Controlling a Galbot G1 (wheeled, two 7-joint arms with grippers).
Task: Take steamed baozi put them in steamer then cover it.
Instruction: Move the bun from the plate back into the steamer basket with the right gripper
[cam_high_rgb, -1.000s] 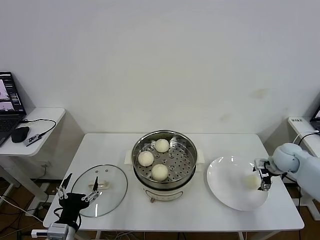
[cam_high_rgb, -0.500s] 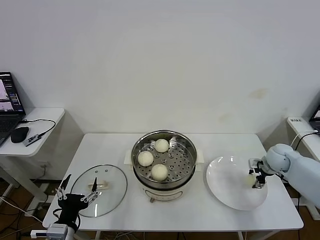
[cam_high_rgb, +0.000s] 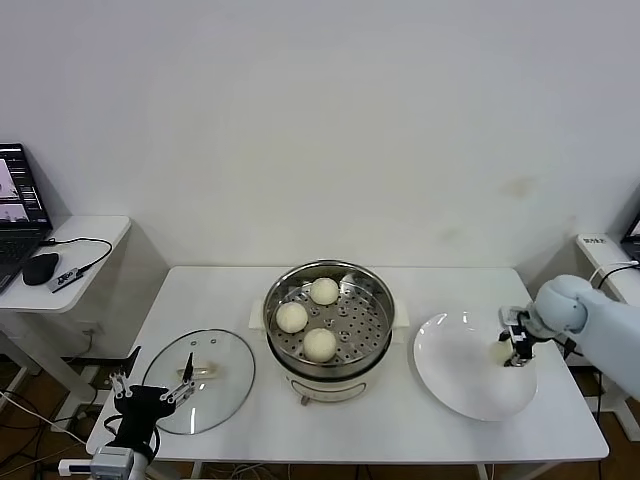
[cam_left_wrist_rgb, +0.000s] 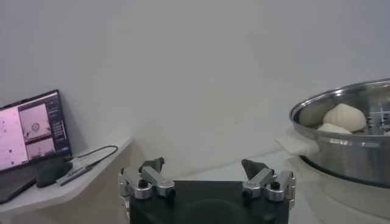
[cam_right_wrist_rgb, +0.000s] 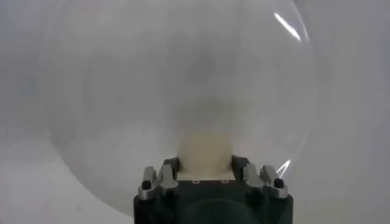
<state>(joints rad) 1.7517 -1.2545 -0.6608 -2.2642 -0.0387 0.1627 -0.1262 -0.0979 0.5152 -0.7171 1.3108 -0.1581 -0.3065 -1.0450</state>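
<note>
The robot's right gripper needs to release the fourth baozi on the empty side of the steamer tray (cam_high_rgb: 352, 316) nearest the white plate. That baozi is now over the white plate.
The steel steamer (cam_high_rgb: 372, 330) stands mid-table with three cream-white baozi in its tray, at the back (cam_high_rgb: 323, 291), left (cam_high_rgb: 291, 316) and front (cam_high_rgb: 319, 344). A fourth baozi (cam_high_rgb: 501, 351) is over the right side of the white plate (cam_high_rgb: 455, 372), with my right gripper (cam_high_rgb: 515, 347) shut on it. In the right wrist view this baozi (cam_right_wrist_rgb: 205, 152) fills the gap between the fingers (cam_right_wrist_rgb: 169, 168), with the plate (cam_right_wrist_rgb: 116, 97) behind it. The glass cover (cam_high_rgb: 214, 395) lies flat at the left. My left gripper (cam_high_rgb: 150, 392) hangs open beside its near edge, holding nothing (cam_left_wrist_rgb: 204, 167).
A side table (cam_high_rgb: 70, 262) at the left carries a laptop (cam_high_rgb: 18, 215), a mouse and cables. Another small table (cam_high_rgb: 602, 250) sits at the right edge. In the left wrist view the steamer (cam_left_wrist_rgb: 350, 152) is off to one side, the laptop (cam_left_wrist_rgb: 30, 131) to the other.
My right gripper has shut on the baozi on the plate and moved slightly up and back with it. The left arm and the cover have stayed put.
</note>
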